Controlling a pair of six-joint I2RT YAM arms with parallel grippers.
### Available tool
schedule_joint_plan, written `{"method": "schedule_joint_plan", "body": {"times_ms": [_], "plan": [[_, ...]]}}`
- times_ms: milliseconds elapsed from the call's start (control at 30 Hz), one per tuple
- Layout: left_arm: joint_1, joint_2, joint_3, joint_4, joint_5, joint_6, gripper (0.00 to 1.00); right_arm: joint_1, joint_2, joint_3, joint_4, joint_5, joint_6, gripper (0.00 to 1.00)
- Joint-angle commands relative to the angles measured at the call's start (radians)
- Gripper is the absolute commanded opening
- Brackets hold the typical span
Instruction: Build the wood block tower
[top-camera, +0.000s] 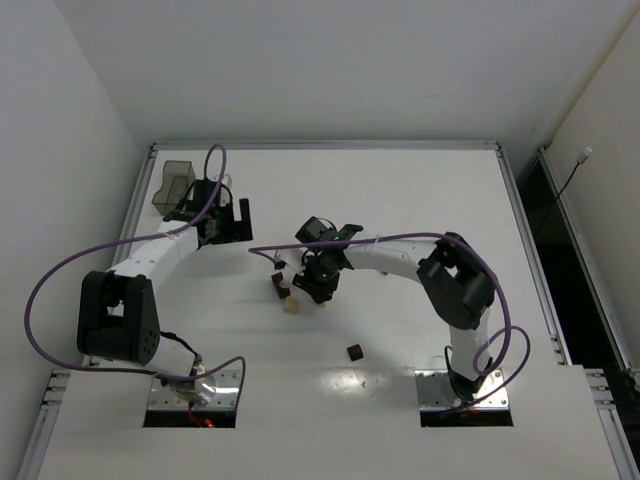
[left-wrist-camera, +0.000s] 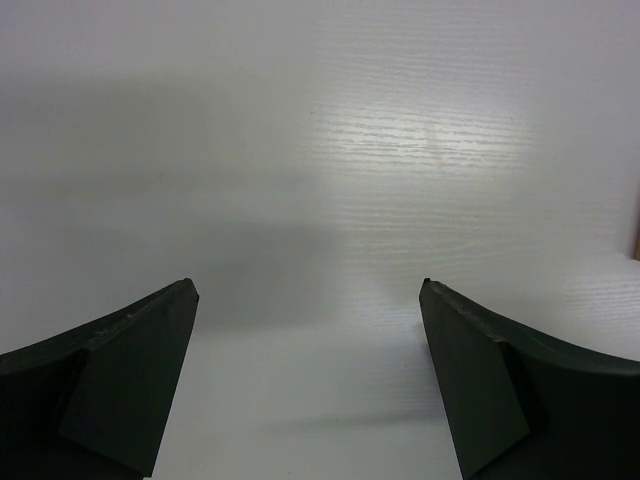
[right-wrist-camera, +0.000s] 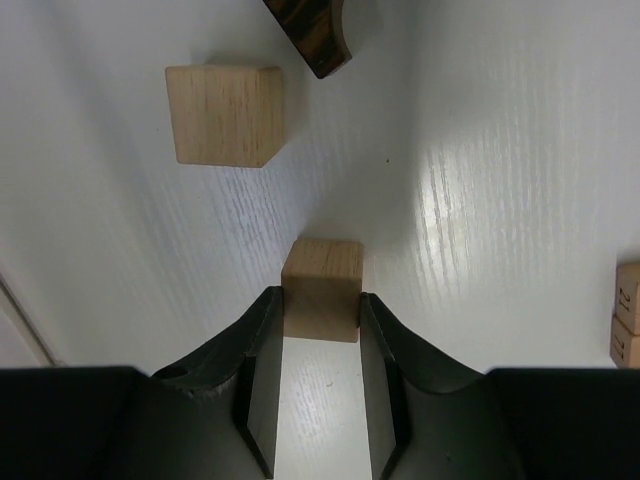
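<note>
The robot's right gripper should set the light tan cube down on top of the two adjoining tan blocks (top-camera: 336, 243).
My right gripper (right-wrist-camera: 321, 300) is shut on a light tan wooden cube (right-wrist-camera: 322, 268), one finger on each side, low over the white table. A second tan cube (right-wrist-camera: 225, 113) lies ahead of it to the left, and a dark brown block (right-wrist-camera: 315, 35) lies beyond that. Two tan blocks (right-wrist-camera: 628, 312) show at the right edge. In the top view the right gripper (top-camera: 319, 283) is at the table's middle, next to a dark brown block (top-camera: 277, 284) and a tan block (top-camera: 288, 305). My left gripper (top-camera: 230, 222) is open and empty (left-wrist-camera: 307, 290) over bare table.
A translucent grey bin (top-camera: 172, 188) stands at the back left, beside the left arm. A lone dark brown cube (top-camera: 355, 351) lies nearer the front, left of the right arm's base. Purple cables loop around both arms.
</note>
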Motion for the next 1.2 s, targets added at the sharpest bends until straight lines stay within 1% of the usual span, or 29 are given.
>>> {"method": "schedule_joint_plan", "body": {"times_ms": [0, 100, 133, 167, 200, 233, 333, 367, 400, 467, 700, 767, 1167], "plan": [[0.013, -0.004, -0.005, 0.035, 0.002, -0.01, 0.92, -0.017, -0.014, 0.065, -0.01, -0.011, 0.074, 0.0], [0.013, -0.013, -0.005, 0.035, -0.018, -0.019, 0.92, -0.069, -0.014, 0.134, -0.036, 0.026, 0.223, 0.0], [0.013, -0.013, -0.014, 0.035, -0.018, -0.019, 0.92, -0.095, -0.014, 0.174, -0.051, 0.052, 0.304, 0.0], [0.013, -0.013, -0.014, 0.035, -0.038, -0.034, 0.9, -0.106, -0.003, 0.195, -0.062, 0.084, 0.358, 0.0], [0.013, -0.013, -0.014, 0.035, -0.047, -0.045, 0.86, -0.115, 0.006, 0.217, -0.077, 0.12, 0.405, 0.0], [0.013, -0.013, -0.014, 0.035, -0.058, -0.045, 0.86, -0.129, 0.024, 0.258, -0.105, 0.185, 0.485, 0.0], [0.013, -0.013, -0.014, 0.035, -0.068, -0.054, 0.86, -0.154, 0.058, 0.301, -0.131, 0.229, 0.565, 0.0], [0.013, -0.013, -0.014, 0.035, -0.069, -0.054, 0.91, -0.163, 0.071, 0.302, -0.14, 0.23, 0.608, 0.0], [0.022, -0.013, -0.014, 0.035, -0.069, -0.066, 1.0, -0.178, 0.071, 0.315, -0.14, 0.243, 0.631, 0.0], [0.023, -0.003, -0.014, 0.035, -0.069, -0.066, 1.0, -0.192, 0.098, 0.335, -0.151, 0.283, 0.683, 0.0], [0.055, 0.019, -0.005, 0.035, -0.039, -0.066, 1.0, -0.214, 0.153, 0.461, -0.182, 0.363, 0.728, 0.0], [0.055, 0.03, -0.005, 0.035, -0.029, -0.066, 1.0, -0.214, 0.164, 0.473, -0.182, 0.412, 0.739, 0.0], [0.064, 0.039, -0.005, 0.035, -0.006, -0.066, 1.0, -0.223, 0.192, 0.484, -0.182, 0.412, 0.792, 0.0]]}}
